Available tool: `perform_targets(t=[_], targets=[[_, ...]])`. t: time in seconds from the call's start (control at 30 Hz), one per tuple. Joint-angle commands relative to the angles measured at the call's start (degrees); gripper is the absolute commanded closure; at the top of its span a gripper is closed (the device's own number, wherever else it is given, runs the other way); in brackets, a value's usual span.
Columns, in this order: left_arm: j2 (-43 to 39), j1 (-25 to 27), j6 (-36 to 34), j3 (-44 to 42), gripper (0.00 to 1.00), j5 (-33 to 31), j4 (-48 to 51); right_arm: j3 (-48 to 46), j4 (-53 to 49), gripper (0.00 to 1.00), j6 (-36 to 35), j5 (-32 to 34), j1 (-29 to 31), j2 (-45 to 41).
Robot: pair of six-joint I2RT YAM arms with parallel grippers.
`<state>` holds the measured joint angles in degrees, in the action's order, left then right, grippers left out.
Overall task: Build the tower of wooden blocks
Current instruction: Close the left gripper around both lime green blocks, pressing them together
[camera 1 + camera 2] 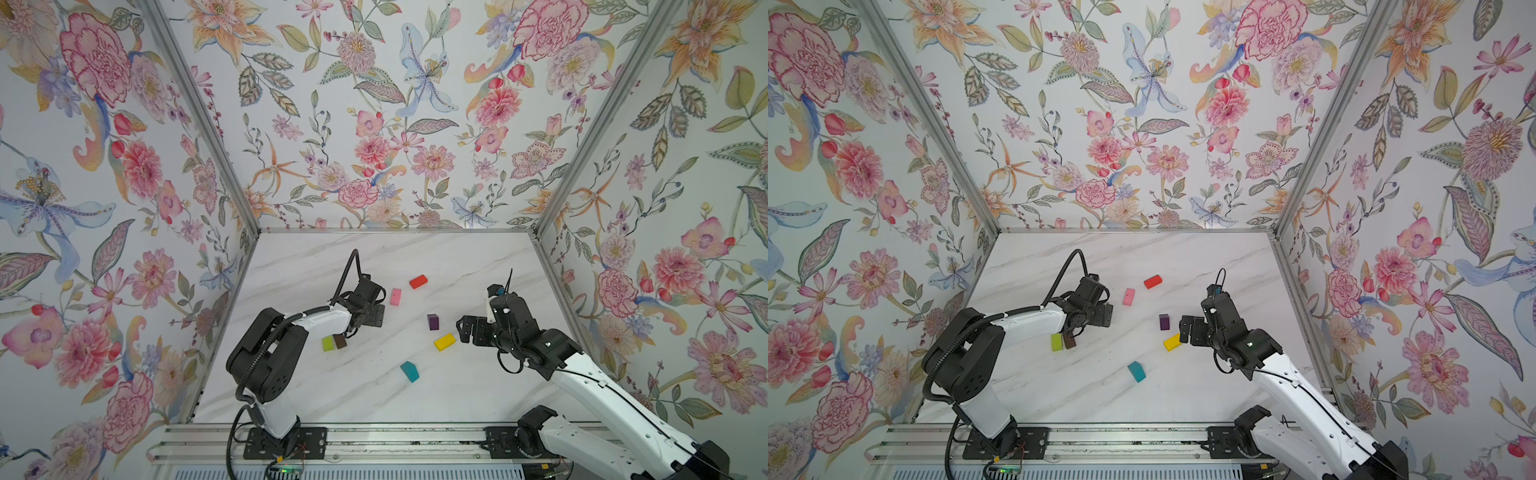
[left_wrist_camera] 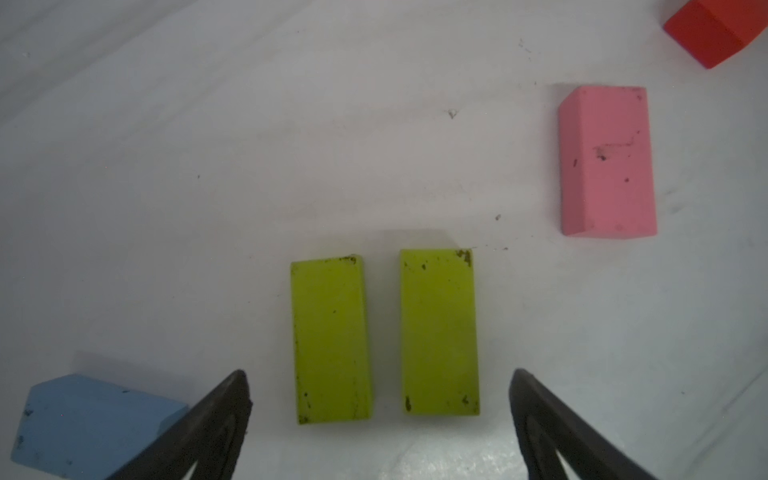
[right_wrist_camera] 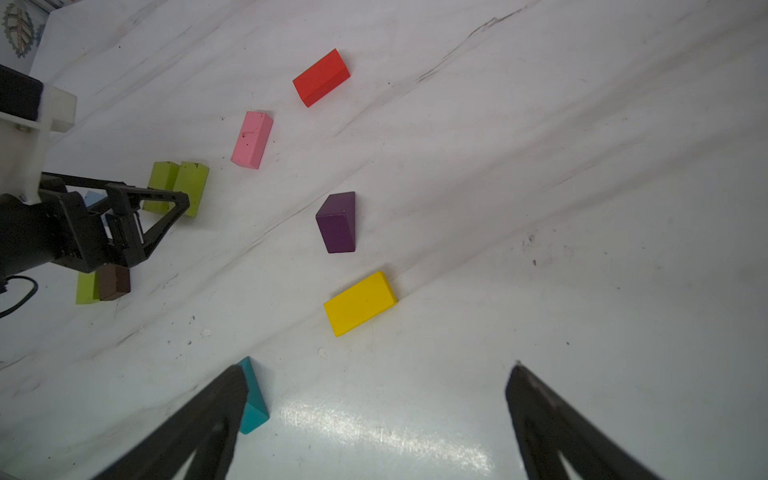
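The side-by-side lime green blocks have a narrow gap, so next my left gripper closes around their outer sides (image 2: 475,344), pressing them flush before building the tower.
Two lime green wood blocks (image 2: 330,338) (image 2: 438,332) lie flat side by side with a narrow gap between them. My left gripper (image 2: 380,374) hangs over their near ends, open, its fingers clear of both. In both top views it (image 1: 368,318) hides them. A light blue block (image 2: 83,424) lies beside one finger. A third lime block (image 1: 328,343) touches a brown one (image 1: 340,340) under the left forearm. Pink (image 1: 395,297), red (image 1: 418,281), purple (image 1: 433,321), yellow (image 1: 444,341) and teal (image 1: 409,371) blocks lie scattered. My right gripper (image 1: 464,330) is open and empty beside the yellow block. No tower is in view.
The marble tabletop (image 1: 478,395) is walled by flowered panels on three sides. A metal rail (image 1: 374,440) with both arm bases runs along the front edge. The left forearm (image 1: 324,320) reaches over the lime and brown pair.
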<state>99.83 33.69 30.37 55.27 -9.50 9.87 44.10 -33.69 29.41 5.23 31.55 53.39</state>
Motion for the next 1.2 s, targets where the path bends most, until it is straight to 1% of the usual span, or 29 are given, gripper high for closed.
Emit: perform_targets(t=[0.0,0.53,0.97,1.07,1.17], targets=[[1.01,-1.02,-1.10,-0.87,0.01,0.08,-1.14,1.78,-1.01,0.01,0.84,1.71,0.55,0.73],[3.70,-1.99,-1.60,-0.36,0.08,1.63,-2.28,3.14,-0.96,0.01,0.65,2.74,1.01,3.03],[5.24,-2.01,-1.72,1.83,0.09,1.64,-1.70,3.85,-0.99,0.01,0.10,2.76,1.08,4.03],[5.37,-2.05,-1.63,2.08,0.12,1.91,-1.89,3.67,-0.95,0.01,0.13,2.95,1.14,4.05],[5.20,-2.06,-1.33,1.86,0.18,1.99,-2.13,3.49,-0.95,0.01,0.14,3.05,1.06,4.27]])
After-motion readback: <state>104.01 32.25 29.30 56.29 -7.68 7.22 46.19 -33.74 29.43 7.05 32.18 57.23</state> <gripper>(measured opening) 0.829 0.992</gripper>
